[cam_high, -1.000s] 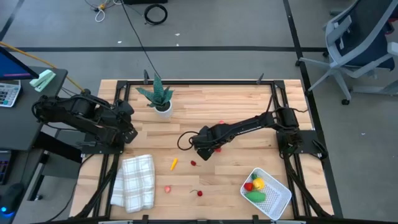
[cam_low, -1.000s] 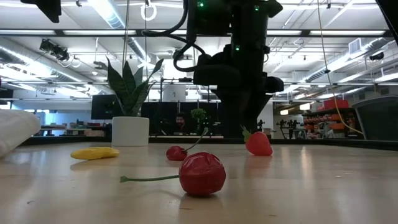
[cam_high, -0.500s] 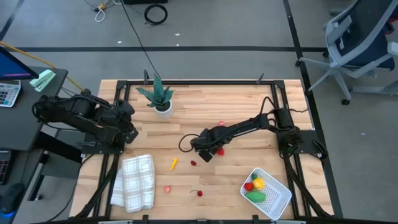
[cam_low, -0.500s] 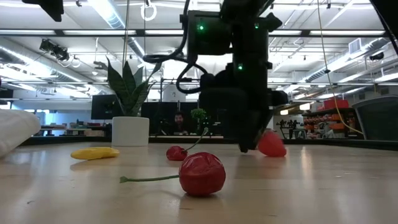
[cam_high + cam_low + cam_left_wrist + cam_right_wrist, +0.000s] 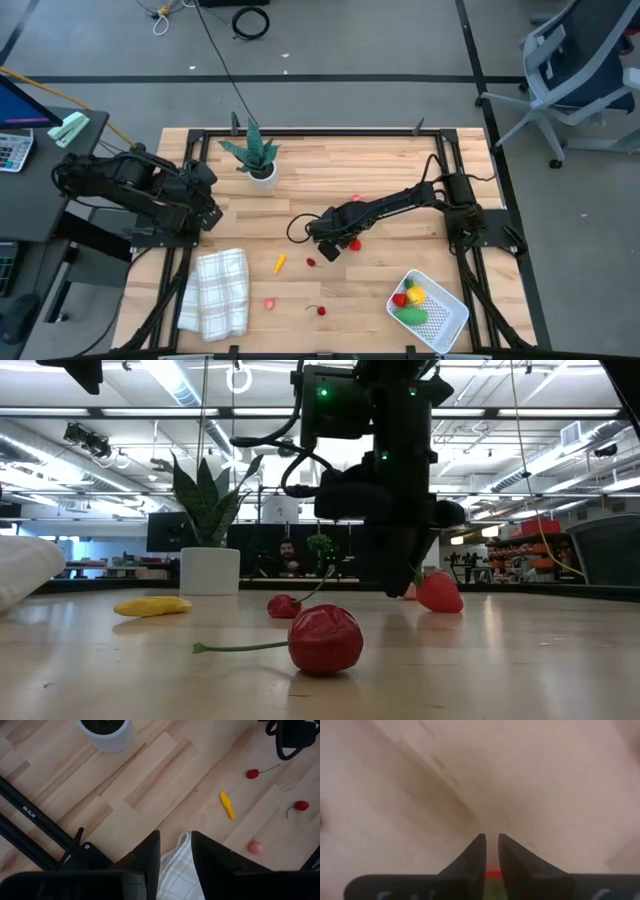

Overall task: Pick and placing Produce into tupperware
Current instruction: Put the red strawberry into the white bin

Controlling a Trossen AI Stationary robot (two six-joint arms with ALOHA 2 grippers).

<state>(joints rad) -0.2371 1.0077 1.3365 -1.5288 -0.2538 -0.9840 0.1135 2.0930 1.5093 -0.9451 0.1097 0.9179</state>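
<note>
The body of the strawberry is next to the nearly closed fingers of my right gripper and its green top is between them, so I will close them further and grip the strawberry by its green top [image 5: 418, 574] before lifting.
My right gripper [image 5: 340, 243] [image 5: 402, 588] points down at the middle of the table, its fingers nearly together beside a red strawberry [image 5: 353, 243] [image 5: 438, 592]. The white tupperware [image 5: 448, 312] at the near right holds a red, a yellow and a green piece. Loose on the wood lie an orange piece [image 5: 280, 263], two cherries [image 5: 311, 262] [image 5: 321, 310], a pink piece [image 5: 269, 303] and a red piece [image 5: 356, 198]. My left gripper [image 5: 175, 850] hangs open and raised over the table's left edge [image 5: 208, 213]. My right gripper comes from above, pointing down, and meets the strawberry at its green-topped end [image 5: 415, 573]. In the wrist view, red [image 5: 492, 874] shows far back in the narrow gap between the fingers. The strawberry's body rests on the table beside the fingers, which hide how much they have.
A spiky plant in a white pot [image 5: 255, 158] stands at the far left. A folded white checked cloth [image 5: 215, 292] lies at the near left, below my left gripper. Black frame rails run along the table's left and right edges.
My right gripper has sunk slightly toward the table and its fingers have drawn together. The strawberry has slid a little toward the table's right edge and now leans with its green top against the fingers.
</note>
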